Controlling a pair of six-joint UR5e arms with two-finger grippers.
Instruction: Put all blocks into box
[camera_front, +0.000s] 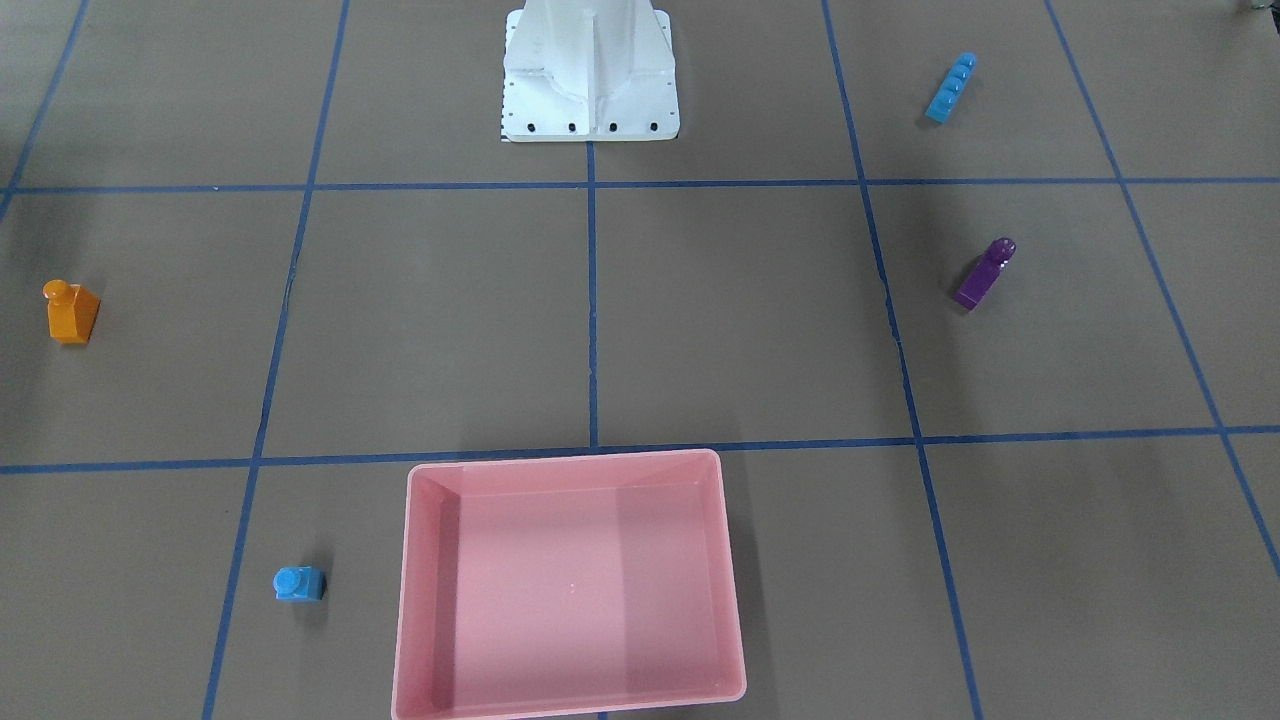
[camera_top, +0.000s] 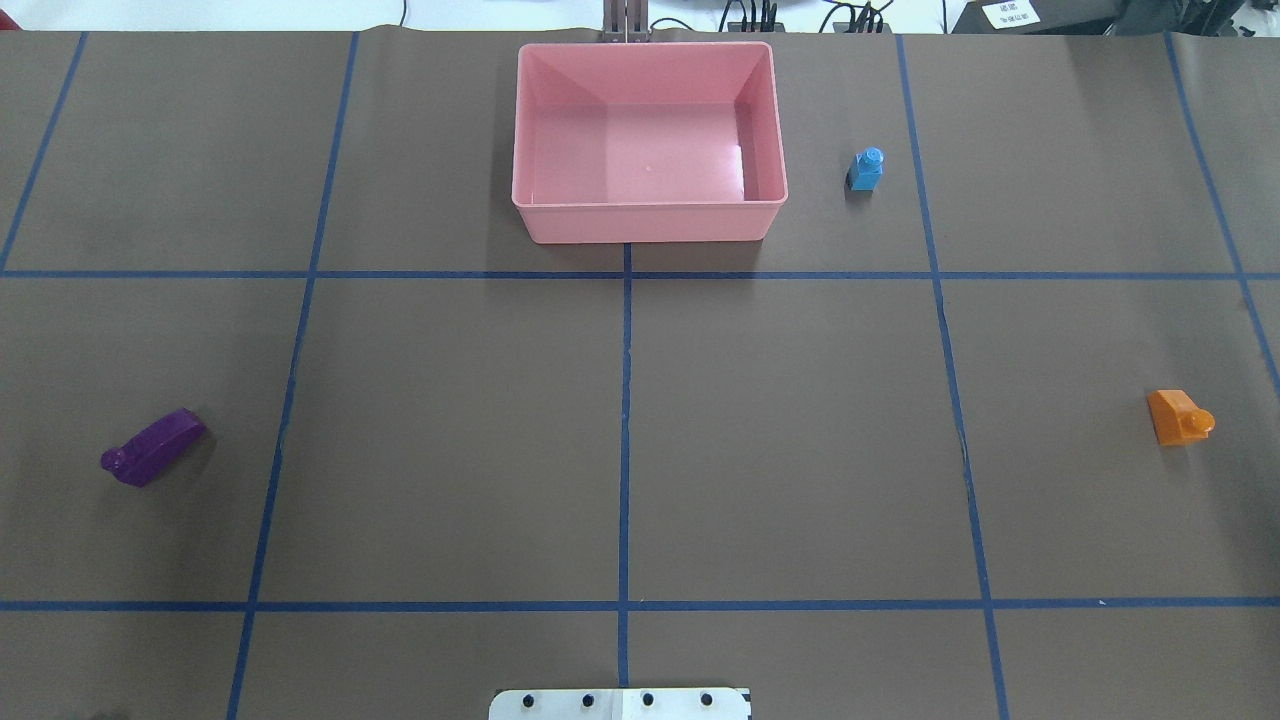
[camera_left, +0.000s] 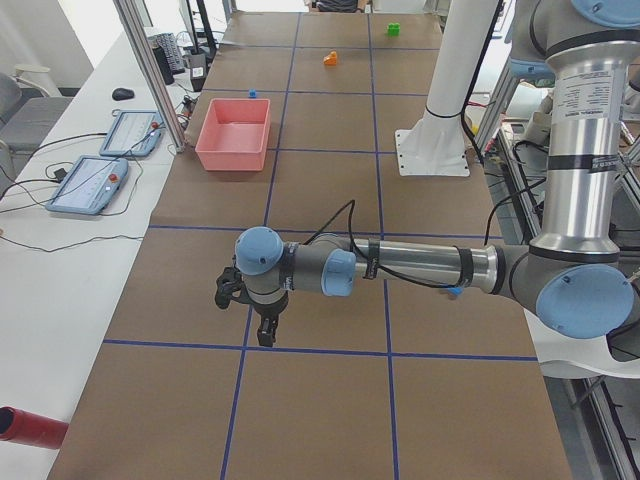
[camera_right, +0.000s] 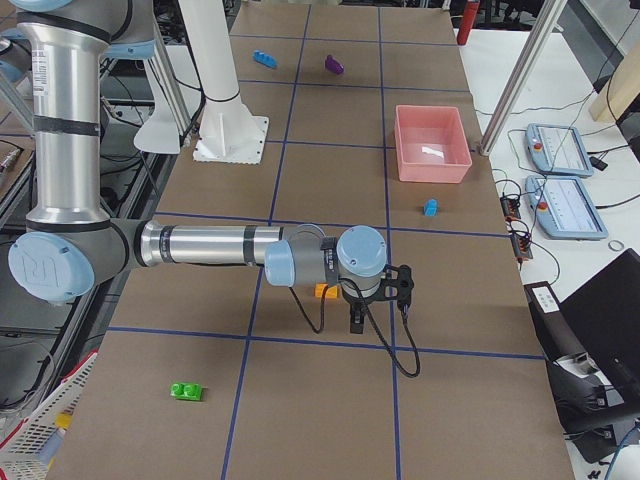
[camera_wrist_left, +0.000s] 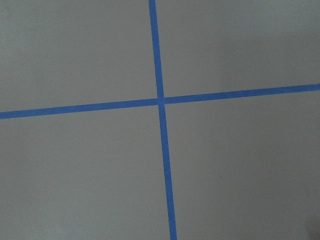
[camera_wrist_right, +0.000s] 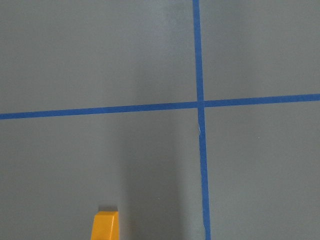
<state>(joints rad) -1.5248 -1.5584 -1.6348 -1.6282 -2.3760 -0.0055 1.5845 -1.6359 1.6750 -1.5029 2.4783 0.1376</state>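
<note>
I need to close my right gripper on the knobbed end (camera_front: 67, 299) of the orange sloped block and leave the block's plain end sticking out.
The pink box (camera_top: 650, 220) stands empty at the table's far middle; it also shows in the front view (camera_front: 565, 460). The small light-blue cube (camera_top: 867, 168) sits to the right of the box. The orange sloped block (camera_top: 1178, 416) lies far right, and the purple block (camera_top: 153, 447) far left. The long light-blue bar (camera_front: 950, 88) lies near the white robot base (camera_front: 590, 110). The green block (camera_right: 186, 390) lies beyond the orange one, at the table's right end. My right gripper (camera_right: 380, 300) hovers beside the orange block (camera_right: 325, 291). My left gripper (camera_left: 248, 318) hovers over bare table. I cannot tell whether either gripper is open.
Blue tape lines divide the brown table into squares. Teach pendants (camera_right: 560, 150) and cables lie on the white bench beyond the box. A red cylinder (camera_left: 30, 425) lies at the table's left end. Metal frame posts (camera_left: 150, 70) stand near the box.
</note>
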